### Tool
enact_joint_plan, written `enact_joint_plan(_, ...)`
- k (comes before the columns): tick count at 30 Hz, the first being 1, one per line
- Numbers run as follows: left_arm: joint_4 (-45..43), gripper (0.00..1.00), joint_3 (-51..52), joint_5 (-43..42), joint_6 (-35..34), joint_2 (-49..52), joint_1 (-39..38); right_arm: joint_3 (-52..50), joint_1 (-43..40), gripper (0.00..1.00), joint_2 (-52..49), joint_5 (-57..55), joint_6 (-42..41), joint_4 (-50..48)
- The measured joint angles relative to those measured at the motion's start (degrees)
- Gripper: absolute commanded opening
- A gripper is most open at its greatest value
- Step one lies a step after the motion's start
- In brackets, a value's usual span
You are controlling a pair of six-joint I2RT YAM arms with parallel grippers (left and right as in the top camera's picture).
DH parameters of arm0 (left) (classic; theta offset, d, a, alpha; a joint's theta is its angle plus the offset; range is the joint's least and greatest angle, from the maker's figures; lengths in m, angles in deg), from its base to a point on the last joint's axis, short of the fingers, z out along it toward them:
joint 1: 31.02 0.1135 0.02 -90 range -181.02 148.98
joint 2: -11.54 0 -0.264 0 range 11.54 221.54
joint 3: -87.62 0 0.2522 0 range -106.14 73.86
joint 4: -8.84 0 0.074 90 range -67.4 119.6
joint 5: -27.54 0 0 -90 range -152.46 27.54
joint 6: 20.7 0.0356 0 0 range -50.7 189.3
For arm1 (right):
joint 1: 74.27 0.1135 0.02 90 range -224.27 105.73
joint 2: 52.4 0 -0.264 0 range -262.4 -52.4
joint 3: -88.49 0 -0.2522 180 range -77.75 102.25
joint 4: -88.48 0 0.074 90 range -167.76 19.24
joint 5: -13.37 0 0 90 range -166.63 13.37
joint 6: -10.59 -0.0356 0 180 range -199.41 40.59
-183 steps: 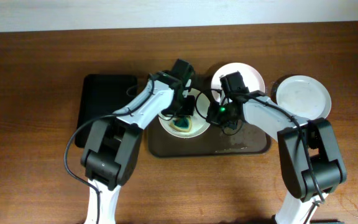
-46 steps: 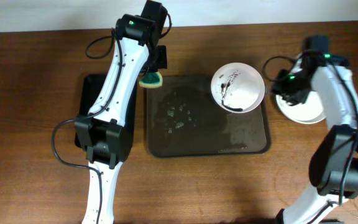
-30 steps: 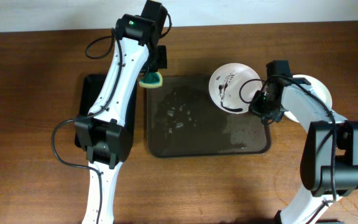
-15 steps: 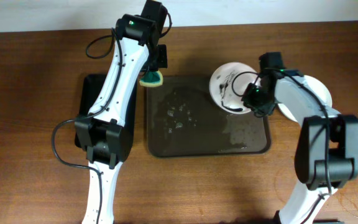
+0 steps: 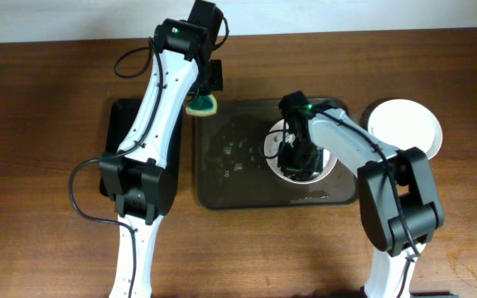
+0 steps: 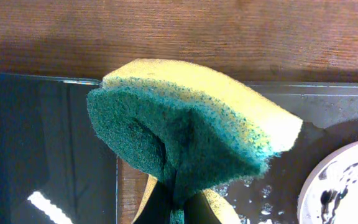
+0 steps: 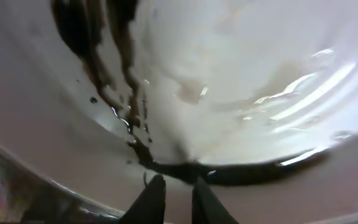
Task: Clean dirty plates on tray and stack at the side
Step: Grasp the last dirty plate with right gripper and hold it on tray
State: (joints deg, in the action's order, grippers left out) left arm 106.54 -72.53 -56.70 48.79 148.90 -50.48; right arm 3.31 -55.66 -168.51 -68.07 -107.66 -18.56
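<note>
My right gripper reaches over the dirty plate's dark streaks; it should open and pinch the rim (image 5: 334,161) facing the clean plates before my left gripper wipes.
A dirty white plate (image 5: 321,165) with dark streaks sits on the wet brown tray (image 5: 230,178), near its middle. My right gripper (image 5: 295,157) is over it. In the right wrist view the fingers (image 7: 173,200) are over the inside of the dirty plate (image 7: 229,81). My left gripper (image 5: 202,98) is shut on a yellow and green sponge (image 5: 200,106) and holds it above the tray's far left corner. The left wrist view shows the sponge (image 6: 185,130) up close, with the plate's edge (image 6: 347,186) at lower right. Clean white plates (image 5: 404,128) sit on the table to the right of the tray.
A black mat or tray (image 5: 132,132) lies on the table left of the brown tray, under my left arm. Water drops and smears cover the brown tray's floor (image 5: 238,153). The wooden table (image 5: 40,207) extends all around.
My right gripper came back from the clean plates at the right, reached into the dirty plate and dragged it from the tray's far right corner toward its middle. The left arm lifted the sponge and moved it aside.
</note>
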Motion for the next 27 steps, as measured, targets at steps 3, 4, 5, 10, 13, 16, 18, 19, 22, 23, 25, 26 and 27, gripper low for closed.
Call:
enact_joint_plan(3, 0.22, 0.00, 0.00, 0.02, 0.00, 0.00, 0.00, 7.65, -7.19, 0.43, 0.83, 0.15, 6.27, 3.43)
enact_joint_plan(4, 0.24, 0.00, 0.00, 0.02, 0.00, 0.00, -0.02, 8.76, -9.66, 0.50, 1.20, 0.11, 9.62, 3.34)
enact_joint_plan(5, 0.22, 0.00, 0.00, 0.02, 0.00, 0.00, 0.00, 9.22, -13.11, 0.52, 1.31, -0.07, 13.70, 3.17)
enact_joint_plan(10, 0.22, 0.00, 0.00, 0.02, 0.00, 0.00, -0.02, 7.63, -20.57, 0.46, 1.29, 0.15, 27.47, -1.62)
enact_joint_plan(13, -0.07, 0.00, 0.00, 0.02, 0.00, 0.00, 0.00, 6.75, -20.44, 0.36, -0.02, 2.99, 32.59, -5.84)
enact_joint_plan(16, -0.20, 0.00, 0.00, 0.02, 0.00, 0.00, 0.00, 6.40, -20.22, 0.11, -3.76, 4.00, 34.34, -6.82)
enact_joint_plan(18, -0.20, 0.00, 0.00, 0.02, 0.00, 0.00, 0.00, 5.95, -20.22, 0.04, -5.84, 4.33, 34.36, -6.69)
enact_joint_plan(19, -0.20, 0.00, 0.00, 0.02, 0.02, 0.00, 0.00, 5.99, -20.17, 0.04, -5.84, 4.98, 34.40, -6.51)
enact_joint_plan(22, -0.17, 0.00, 0.00, 0.02, 0.00, 0.02, 0.00, 5.99, -20.17, 0.04, -5.81, 9.86, 33.11, -6.14)
enact_joint_plan(23, -0.13, 0.00, 0.00, 0.00, 0.00, 0.07, 0.00, 5.97, -19.96, 0.04, -5.84, 13.22, 31.36, -6.32)
enact_joint_plan(25, 0.02, 0.00, 0.00, -2.40, 2.71, 0.59, 0.00, 5.92, -17.90, 0.04, -5.88, 18.14, 28.59, -8.11)
enact_joint_plan(26, -0.02, 0.00, 0.00, -4.46, 4.59, 1.05, 0.00, 5.70, -16.37, 0.04, -5.88, 19.08, 27.56, -9.01)
enact_joint_plan(27, -0.02, 0.00, 0.00, -6.69, 6.45, 1.73, -0.02, 4.98, -14.08, 0.04, -5.92, 19.19, 26.08, -10.38)
